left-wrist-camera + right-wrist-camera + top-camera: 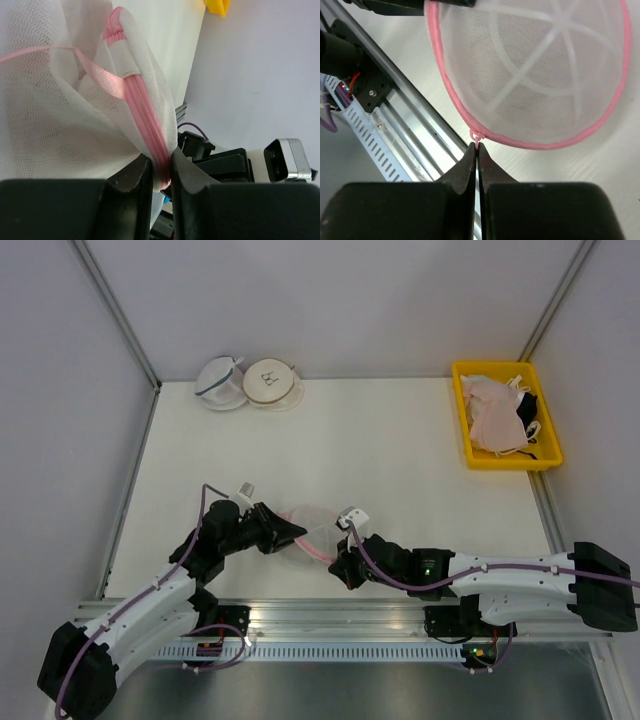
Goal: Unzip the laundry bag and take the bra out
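A curved part of the zipper seam lies between my left gripper and the zipper pull, so next I open that gripper and pinch the zipper seam nearer the zipper pull (461, 109).
The laundry bag (315, 532), a round white mesh pouch with a pink rim, lies near the table's front edge between my two grippers. My left gripper (298, 533) is shut on the bag's pink zipper seam (150, 130) at its left edge (161, 172). My right gripper (343, 558) is shut on the small pink zipper pull (477, 138) at the bag's near rim; the mesh dome (535, 65) fills the right wrist view above it. The bra is hidden; I cannot make it out through the mesh.
Two other mesh pouches (222, 382) (272, 381) lie at the back left. A yellow bin (470, 430) with pale pink and black garments stands at the back right. The metal rail of the table's front edge (415, 130) runs just below the bag.
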You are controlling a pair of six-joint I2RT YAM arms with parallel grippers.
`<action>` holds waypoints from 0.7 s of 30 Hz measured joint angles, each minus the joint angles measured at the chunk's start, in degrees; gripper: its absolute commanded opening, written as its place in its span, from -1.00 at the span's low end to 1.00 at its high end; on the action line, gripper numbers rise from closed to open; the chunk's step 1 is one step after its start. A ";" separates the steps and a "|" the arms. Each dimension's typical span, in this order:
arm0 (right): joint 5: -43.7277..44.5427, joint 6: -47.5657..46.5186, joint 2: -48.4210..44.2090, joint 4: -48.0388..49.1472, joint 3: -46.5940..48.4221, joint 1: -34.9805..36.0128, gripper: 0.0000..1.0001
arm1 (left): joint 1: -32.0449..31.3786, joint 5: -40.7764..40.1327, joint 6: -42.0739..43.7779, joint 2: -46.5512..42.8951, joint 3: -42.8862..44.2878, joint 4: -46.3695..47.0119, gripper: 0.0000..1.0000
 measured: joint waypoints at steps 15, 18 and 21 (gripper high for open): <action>14.05 4.22 6.01 -15.15 2.47 0.00 -0.99 | 3.69 10.80 8.87 10.29 3.23 -0.57 -0.67; 17.84 5.44 8.37 -18.08 3.89 0.02 -0.99 | 4.44 12.35 10.75 11.61 4.26 -0.63 -0.68; 21.66 5.97 9.64 -19.78 5.27 0.09 -0.99 | 4.83 14.10 12.92 12.83 5.29 -0.83 -0.68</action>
